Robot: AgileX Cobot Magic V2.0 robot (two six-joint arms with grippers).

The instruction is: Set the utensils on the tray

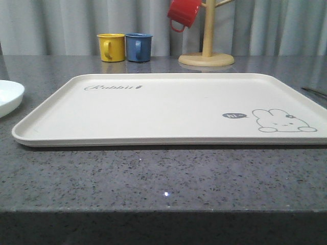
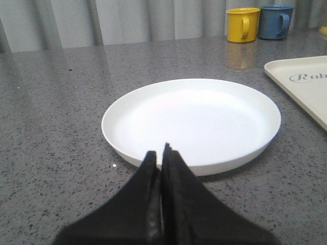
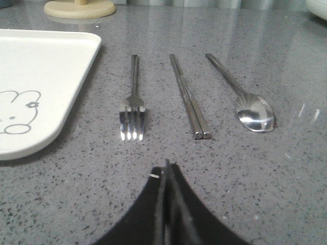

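Note:
The white plate has a side that faces the cream tray. Next, my left gripper will move to the white plate's rim [image 1: 22, 94] [image 2: 278, 127] on that side and close there.
The cream tray [image 1: 168, 109] lies in the middle of the table with nothing on it; its corners also show [image 2: 301, 87] [image 3: 36, 76]. The white plate [image 2: 191, 120] rests on the table left of the tray, its edge in the front view [image 1: 9, 96]. My left gripper [image 2: 159, 152] is shut and empty, its tips at the plate's near rim. Right of the tray lie the fork [image 3: 133, 109], the chopsticks [image 3: 190, 102] and the spoon [image 3: 245, 102], side by side. My right gripper [image 3: 166, 166] is shut and empty, a short way before them.
A yellow mug [image 1: 111, 47] and a blue mug [image 1: 138, 47] stand behind the tray. A wooden mug tree [image 1: 207, 51] with a red mug [image 1: 183, 13] hanging on it stands at the back. The table's front edge [image 1: 163, 208] is close below the tray.

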